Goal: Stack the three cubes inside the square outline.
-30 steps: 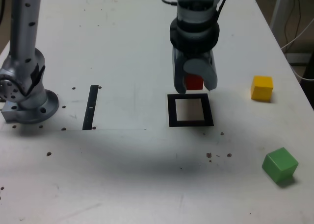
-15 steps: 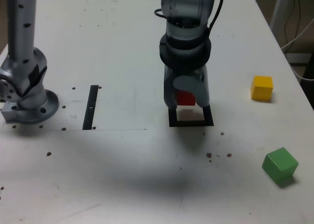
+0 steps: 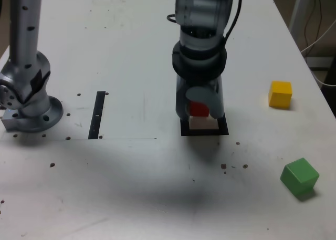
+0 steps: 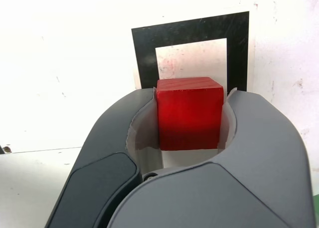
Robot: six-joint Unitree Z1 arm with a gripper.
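Next, my gripper lets go of the red cube on the pale centre of the black square outline (image 3: 203,115) (image 4: 195,87). It is now held just above that outline.
My gripper (image 3: 199,110) is shut on the red cube (image 3: 199,109), holding it just above the black square outline (image 3: 204,130) near the table's middle. In the wrist view the red cube (image 4: 189,112) sits clamped between the two grey fingers (image 4: 259,138), with the square outline (image 4: 144,53) and its pale centre right beyond it. The yellow cube (image 3: 280,94) rests at the exterior view's right. The green cube (image 3: 300,177) lies nearer the front on that same side. Both stand apart from the gripper.
A thin black strip (image 3: 97,114) lies on the white table (image 3: 131,187) to the exterior view's left of the square. The arm's grey base (image 3: 27,101) stands at the far left. Small dark specks dot the tabletop.
The gripper has come toward the front and down with the red cube, from behind the square to just over it, now covering the square's far part.
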